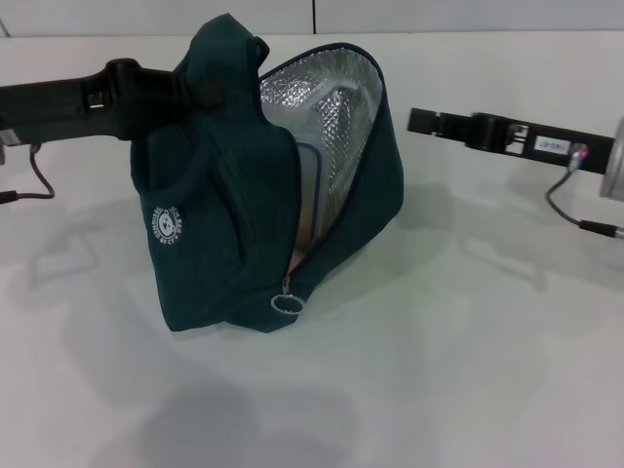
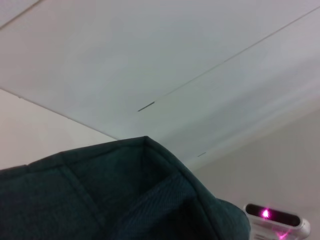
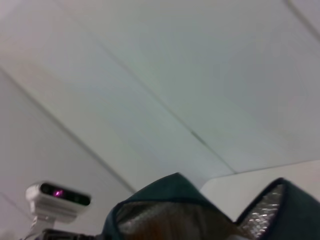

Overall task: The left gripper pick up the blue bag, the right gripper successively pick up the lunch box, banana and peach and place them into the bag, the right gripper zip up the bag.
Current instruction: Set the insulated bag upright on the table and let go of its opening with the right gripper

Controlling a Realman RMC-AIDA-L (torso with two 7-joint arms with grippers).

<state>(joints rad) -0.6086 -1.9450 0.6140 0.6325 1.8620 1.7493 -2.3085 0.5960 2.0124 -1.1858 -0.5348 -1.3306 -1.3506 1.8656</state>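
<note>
The blue bag hangs crooked from my left gripper with its opening gaping. My right gripper should grip the bag's loose edge (image 1: 383, 105) and straighten the bag before zipping it.
The blue bag (image 1: 244, 214) hangs above the white table (image 1: 468, 331), held up at its top by my left gripper (image 1: 195, 90), which is shut on the fabric. The mouth gapes towards the right and shows the silver foil lining (image 1: 331, 107). The lunch box (image 1: 314, 190) shows inside as a blue-rimmed clear edge. A pale yellow-pink bit (image 1: 300, 246) shows below it; banana and peach cannot be told apart. The ring-pull zipper (image 1: 287, 303) hangs at the lower front. My right gripper (image 1: 421, 121) is to the right of the bag's mouth, apart from it, holding nothing.
The bag's fabric (image 2: 125, 195) fills the bottom of the left wrist view. The right wrist view shows the bag (image 3: 165, 200) and its lining (image 3: 262, 215). A cable (image 1: 575, 219) hangs from the right arm. The back edge of the table runs behind the bag.
</note>
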